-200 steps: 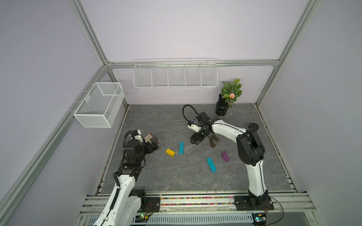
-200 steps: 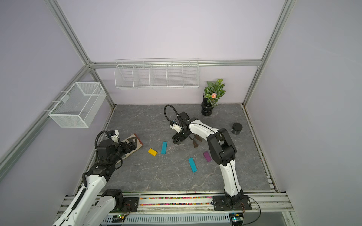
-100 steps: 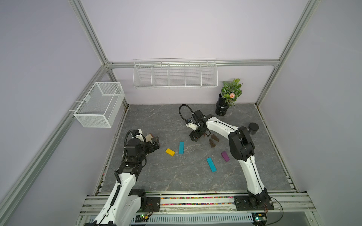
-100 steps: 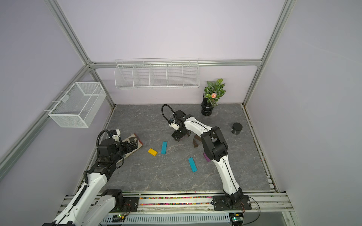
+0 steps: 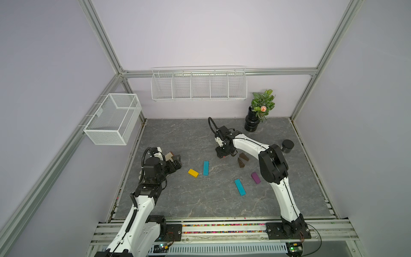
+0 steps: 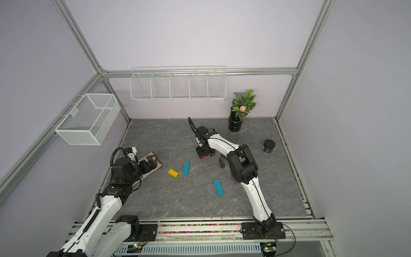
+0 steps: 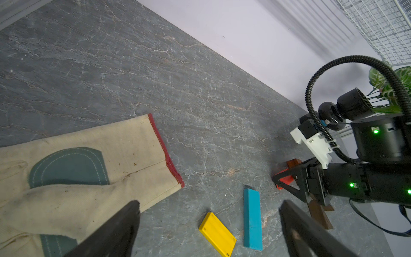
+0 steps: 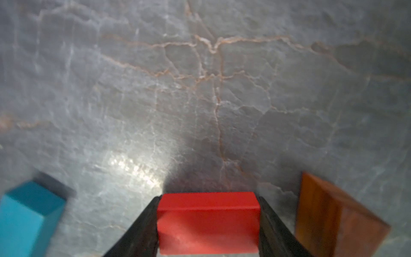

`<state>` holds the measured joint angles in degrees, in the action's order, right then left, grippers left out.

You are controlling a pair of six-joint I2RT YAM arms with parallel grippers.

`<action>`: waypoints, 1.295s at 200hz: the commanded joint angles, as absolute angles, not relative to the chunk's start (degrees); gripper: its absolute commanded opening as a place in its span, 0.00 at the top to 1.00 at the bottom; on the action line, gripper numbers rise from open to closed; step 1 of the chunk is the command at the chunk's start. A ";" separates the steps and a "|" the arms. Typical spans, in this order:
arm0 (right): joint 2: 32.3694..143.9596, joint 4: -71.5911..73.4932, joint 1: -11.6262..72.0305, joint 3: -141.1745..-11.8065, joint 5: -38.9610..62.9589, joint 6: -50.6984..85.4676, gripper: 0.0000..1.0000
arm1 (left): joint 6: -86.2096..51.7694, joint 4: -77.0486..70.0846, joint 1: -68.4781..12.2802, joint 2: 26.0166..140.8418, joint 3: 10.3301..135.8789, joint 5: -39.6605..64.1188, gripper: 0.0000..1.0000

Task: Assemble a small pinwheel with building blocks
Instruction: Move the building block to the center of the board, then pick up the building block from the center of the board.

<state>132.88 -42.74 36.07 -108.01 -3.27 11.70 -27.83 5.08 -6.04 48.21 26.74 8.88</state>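
Note:
Next, my left gripper moves to the yellow block beside the teal bar and closes on the block's short ends (image 5: 193, 173) (image 7: 217, 234).
My right gripper (image 8: 208, 198) is shut on the red block (image 8: 208, 222), both fingers pressed to its ends; in both top views it stands low over the table mid-back (image 5: 223, 155) (image 6: 204, 155). Beside it lie three brown wedges (image 5: 244, 156) (image 5: 240, 163). A yellow block (image 5: 193, 173) and a teal bar (image 5: 206, 168) lie side by side mid-table. Nearer the front lie a second teal bar (image 5: 240, 187) and a purple block (image 5: 255, 178). My left gripper (image 7: 209, 204) is open at the left, just short of the yellow block (image 7: 217, 237), holding nothing. No assembled pinwheel shows.
A beige glove (image 7: 89, 155) lies under my left gripper. A black round jar (image 5: 287, 145) sits at the right, a potted plant (image 5: 252, 121) at the back wall. Wire baskets (image 5: 112, 118) (image 5: 198, 84) hang on the left and back walls.
The right gripper shifted slightly away from the brown wedges, came down over the red block and narrowed its jaws onto it. The left arm stayed put.

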 commanded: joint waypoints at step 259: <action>95.10 -34.41 33.63 -75.70 1.76 27.07 0.05 | -10.29 41.56 -26.16 89.73 60.12 4.45 0.23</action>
